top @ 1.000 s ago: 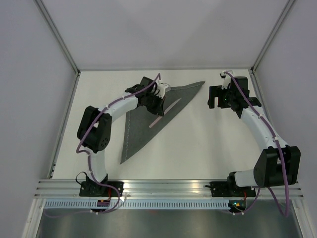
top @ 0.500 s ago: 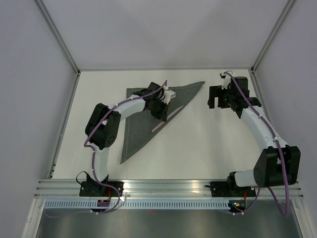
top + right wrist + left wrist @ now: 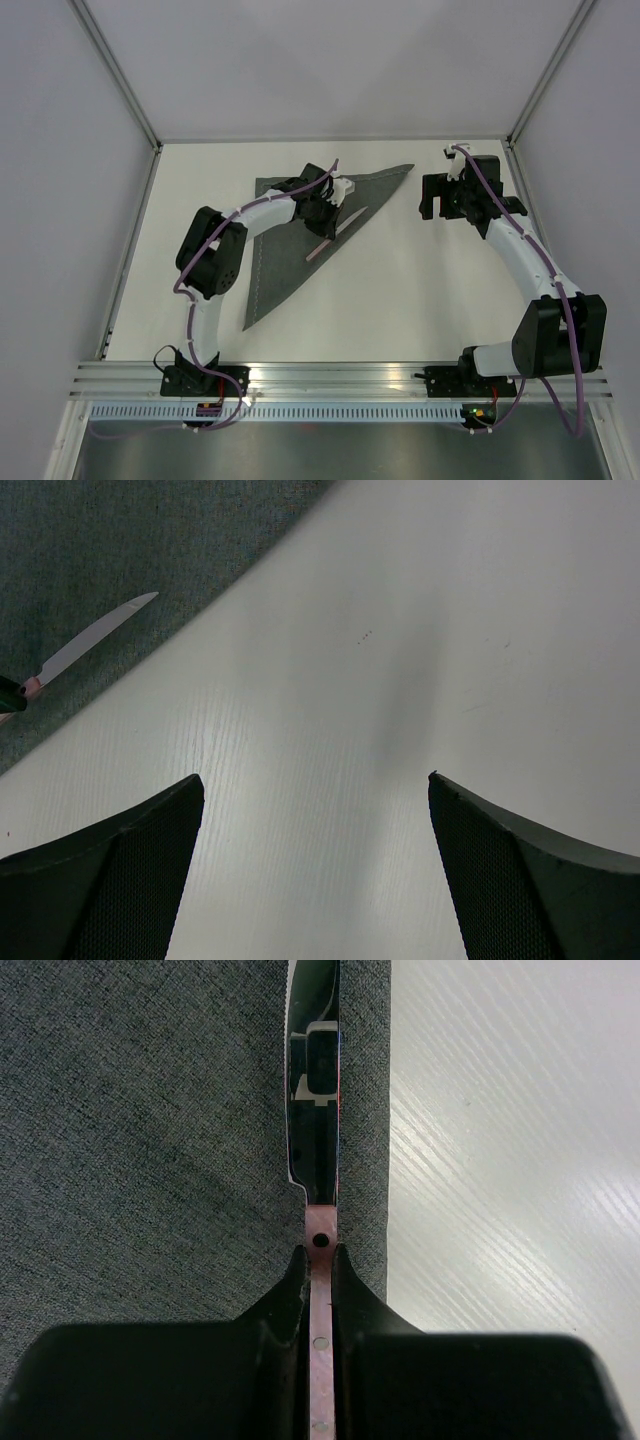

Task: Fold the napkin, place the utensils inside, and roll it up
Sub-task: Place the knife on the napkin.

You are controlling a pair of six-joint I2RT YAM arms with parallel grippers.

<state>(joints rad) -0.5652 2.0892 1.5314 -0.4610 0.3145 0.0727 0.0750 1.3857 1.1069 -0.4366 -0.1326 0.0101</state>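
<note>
My left gripper is going to release the knife so that it lies flat on the napkin, just inside the long slanted edge (image 3: 338, 240) (image 3: 319, 1208).
The napkin (image 3: 285, 245) is a dark grey cloth folded into a triangle left of the table's middle. A knife (image 3: 352, 217) with a pink handle and a shiny blade lies along the napkin's long right edge. My left gripper (image 3: 325, 222) is holding it. In the left wrist view the left gripper (image 3: 320, 1252) is shut on the knife's pink handle, and the blade (image 3: 313, 1090) points ahead over the napkin (image 3: 140, 1140), just inside its edge. My right gripper (image 3: 432, 205) is open and empty over bare table; its wrist view sees the blade (image 3: 95, 640) and the napkin (image 3: 130, 550).
The white table (image 3: 420, 290) is enclosed by grey walls at the back and both sides. A metal rail (image 3: 330, 375) runs along the near edge by the arm bases. No other utensil shows in these views.
My left gripper has moved down toward the napkin, with the knife already in its grip. The knife has shifted slightly. The right arm has not moved.
</note>
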